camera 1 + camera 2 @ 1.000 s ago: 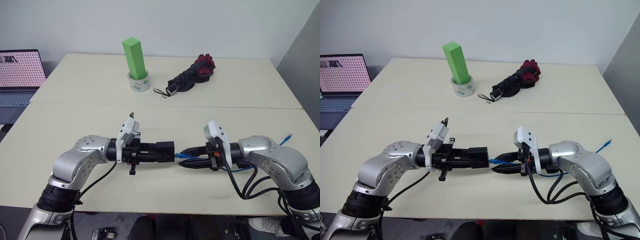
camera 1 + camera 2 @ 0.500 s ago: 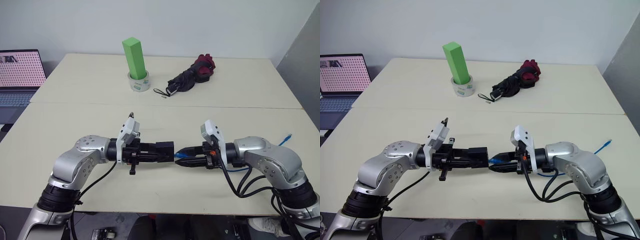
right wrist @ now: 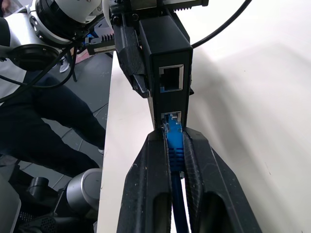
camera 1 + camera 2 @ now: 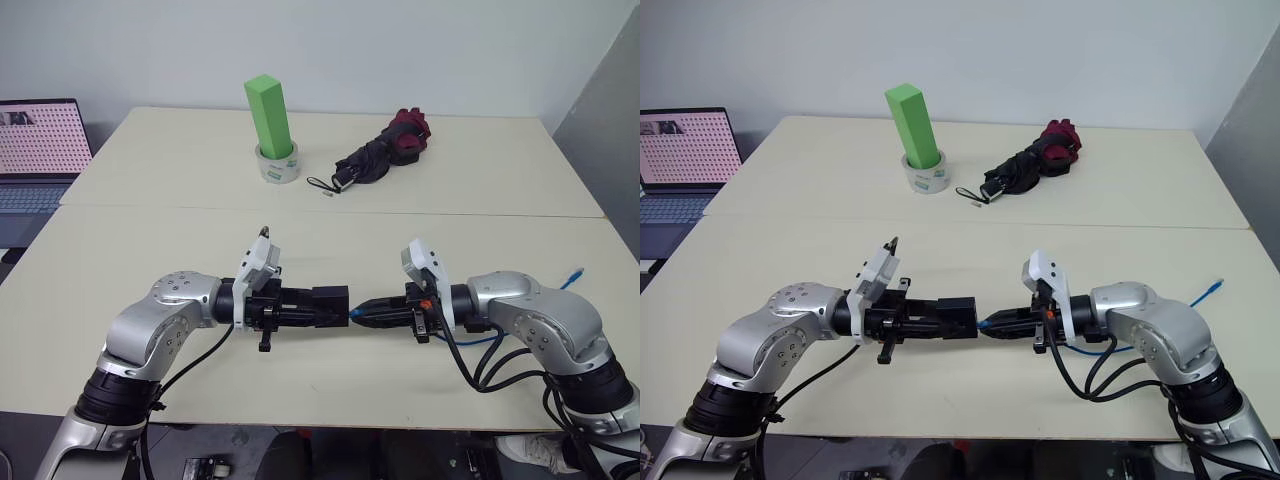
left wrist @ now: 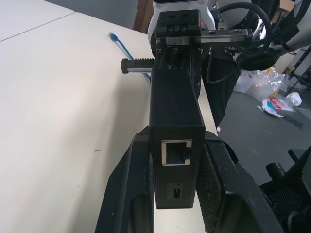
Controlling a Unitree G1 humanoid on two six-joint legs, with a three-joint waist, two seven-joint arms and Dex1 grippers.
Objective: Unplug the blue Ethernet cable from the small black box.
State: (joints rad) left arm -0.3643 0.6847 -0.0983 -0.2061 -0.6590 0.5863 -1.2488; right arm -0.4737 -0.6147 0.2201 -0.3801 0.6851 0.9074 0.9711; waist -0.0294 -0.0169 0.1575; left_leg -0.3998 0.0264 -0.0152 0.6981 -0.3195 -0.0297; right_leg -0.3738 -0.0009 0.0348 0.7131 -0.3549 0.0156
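I should release the blue Ethernet cable, its plug tip now in the black box's port, from my right gripper on the table [image 4: 391, 232] by the seam in front of the umbrella.
My left gripper [image 4: 318, 305] is shut on the small black box [image 4: 330, 301] and holds it level above the table's front half. In the left wrist view its fingers [image 5: 130, 194] clamp the small black box [image 5: 176, 111] on both sides, with an empty port facing the camera. My right gripper [image 3: 173, 135] is shut on the blue Ethernet cable [image 3: 175, 155] just behind its plug. The plug's tip sits in the lower port of the small black box [image 3: 163, 43]; the upper port is empty. The blue Ethernet cable [image 4: 573, 275] trails back along the right arm, its free end lying on the table.
A green block [image 4: 269, 112] stands in a tape roll [image 4: 277, 166] at the back. A black folded umbrella [image 4: 372, 158] lies to its right. A laptop [image 4: 35, 150] sits off the table's left. The table's [image 4: 150, 240] front edge runs just under both arms.
The right gripper's fingers, open around the blue plug before, have closed onto it. The left gripper and the box have not moved.
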